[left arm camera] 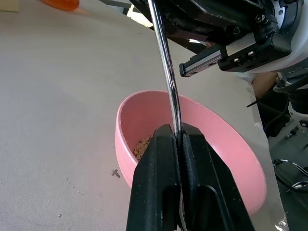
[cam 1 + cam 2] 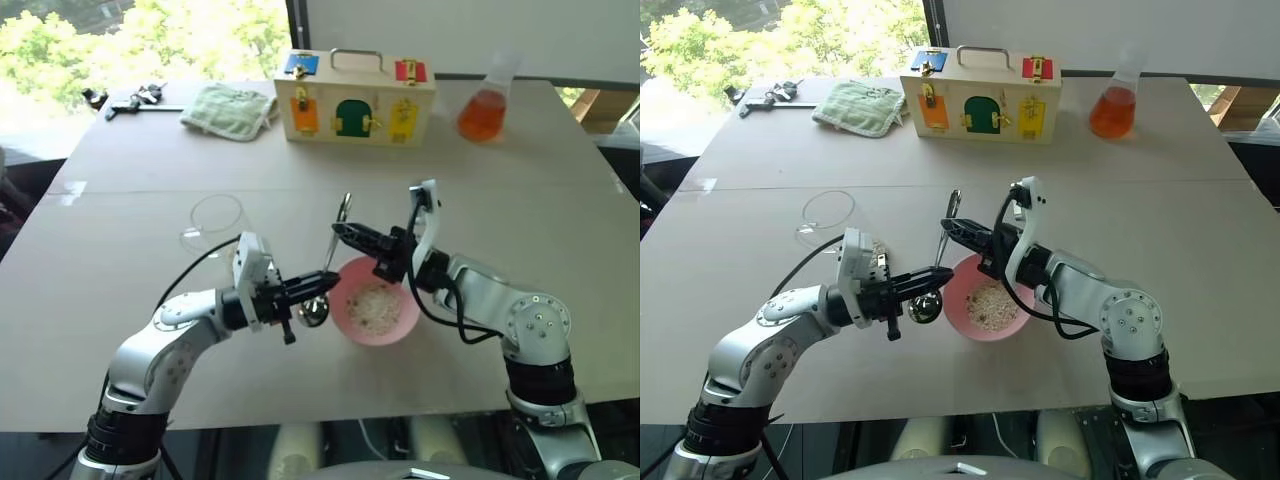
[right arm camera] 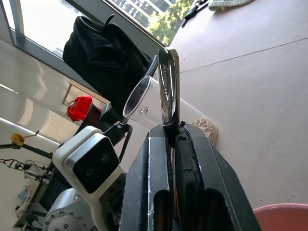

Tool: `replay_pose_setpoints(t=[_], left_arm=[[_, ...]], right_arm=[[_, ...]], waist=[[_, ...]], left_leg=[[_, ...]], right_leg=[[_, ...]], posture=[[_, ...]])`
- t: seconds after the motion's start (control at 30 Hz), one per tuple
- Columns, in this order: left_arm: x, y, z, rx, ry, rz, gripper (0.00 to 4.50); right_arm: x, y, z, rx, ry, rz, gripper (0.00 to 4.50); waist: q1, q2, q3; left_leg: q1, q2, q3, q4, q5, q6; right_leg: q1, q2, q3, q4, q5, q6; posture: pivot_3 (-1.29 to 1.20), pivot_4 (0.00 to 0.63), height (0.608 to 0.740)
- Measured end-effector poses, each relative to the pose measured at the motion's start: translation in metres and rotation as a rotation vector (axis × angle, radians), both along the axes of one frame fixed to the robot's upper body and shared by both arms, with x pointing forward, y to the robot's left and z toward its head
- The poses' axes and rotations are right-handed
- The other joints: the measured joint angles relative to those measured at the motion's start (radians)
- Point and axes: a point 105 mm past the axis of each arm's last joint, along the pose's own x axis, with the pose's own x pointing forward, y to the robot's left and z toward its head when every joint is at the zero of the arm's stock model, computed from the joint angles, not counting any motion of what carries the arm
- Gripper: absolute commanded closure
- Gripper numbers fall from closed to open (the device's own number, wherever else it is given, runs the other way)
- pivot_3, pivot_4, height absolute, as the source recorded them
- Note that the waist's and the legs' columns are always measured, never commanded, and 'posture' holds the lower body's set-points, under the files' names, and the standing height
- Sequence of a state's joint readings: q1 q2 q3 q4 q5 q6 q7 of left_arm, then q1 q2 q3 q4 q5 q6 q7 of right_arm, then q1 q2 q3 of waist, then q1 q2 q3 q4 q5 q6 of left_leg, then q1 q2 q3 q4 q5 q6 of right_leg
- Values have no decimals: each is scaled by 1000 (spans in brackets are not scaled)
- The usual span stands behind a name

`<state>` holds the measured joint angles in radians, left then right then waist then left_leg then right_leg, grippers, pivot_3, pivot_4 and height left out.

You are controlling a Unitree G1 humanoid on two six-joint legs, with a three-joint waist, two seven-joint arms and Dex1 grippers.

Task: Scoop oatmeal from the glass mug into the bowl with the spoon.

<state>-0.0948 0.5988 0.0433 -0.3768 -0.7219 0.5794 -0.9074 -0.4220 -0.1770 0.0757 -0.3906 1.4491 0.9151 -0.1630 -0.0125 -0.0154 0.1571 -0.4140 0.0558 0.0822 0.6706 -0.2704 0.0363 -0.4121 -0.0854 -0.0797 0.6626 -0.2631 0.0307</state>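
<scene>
I can see the spoon's handle sticking out far past my right gripper, so I need to hold the spoon with my left gripper while my right gripper opens and takes the handle's tip [image 2: 347, 198].
Both grippers are shut on the silver spoon [image 2: 331, 256], which stands nearly upright. My right gripper [image 2: 340, 232] pinches the upper handle [image 3: 168, 86]. My left gripper [image 2: 322, 284] clamps the lower handle [image 1: 166, 67], just above the spoon's round end, which hangs beside the pink bowl's left rim. The pink bowl [image 2: 410, 320] sits on the table under the grippers and holds pale oatmeal [image 2: 373, 305]. The clear glass mug [image 2: 213, 222] stands apart to the left, and a little oatmeal [image 3: 205, 128] shows at its bottom.
Along the table's far side are a wooden latch box [image 2: 355, 105], a flask of orange liquid [image 2: 485, 110], a green cloth [image 2: 230, 108] and small dark tools [image 2: 135, 100]. The table's front edge runs close below the arms.
</scene>
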Motion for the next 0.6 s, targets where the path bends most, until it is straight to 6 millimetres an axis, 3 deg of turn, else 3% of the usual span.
replay_pose_setpoints(t=[0.23, 0.33, 0.5, 0.6], left_arm=[[-7, 9, 1, 20, 0, -35, 4484], [-11, 11, 2, 20, 10, -55, 4500], [-14, 17, 4, 6, 45, -68, 4500], [-18, 16, 5, -14, 71, -100, 4500]], right_arm=[[-5, 3, -1, 6, -5, 51, 4500], [-7, 1, 1, 16, -24, 84, 3431], [-5, -6, 10, 26, -77, 86, 1105], [-7, -5, 12, 36, -89, 103, 1105]], waist=[[0, 0, 0], [1, 0, 0], [1, 0, 0], [0, 0, 0]], left_leg=[[0, 0, 0, 0, 0, 0], [0, 0, 0, 0, 0, 0], [0, 0, -1, 0, 0, 0], [0, 0, -1, 0, 0, 0]], right_leg=[[0, 0, 0, 0, 0, 0], [0, 0, 0, 0, 0, 0], [0, 0, -1, 0, 0, 0], [0, 0, -1, 0, 0, 0]], posture=[[0, 150, 740], [0, 150, 740], [0, 150, 740], [0, 150, 740]])
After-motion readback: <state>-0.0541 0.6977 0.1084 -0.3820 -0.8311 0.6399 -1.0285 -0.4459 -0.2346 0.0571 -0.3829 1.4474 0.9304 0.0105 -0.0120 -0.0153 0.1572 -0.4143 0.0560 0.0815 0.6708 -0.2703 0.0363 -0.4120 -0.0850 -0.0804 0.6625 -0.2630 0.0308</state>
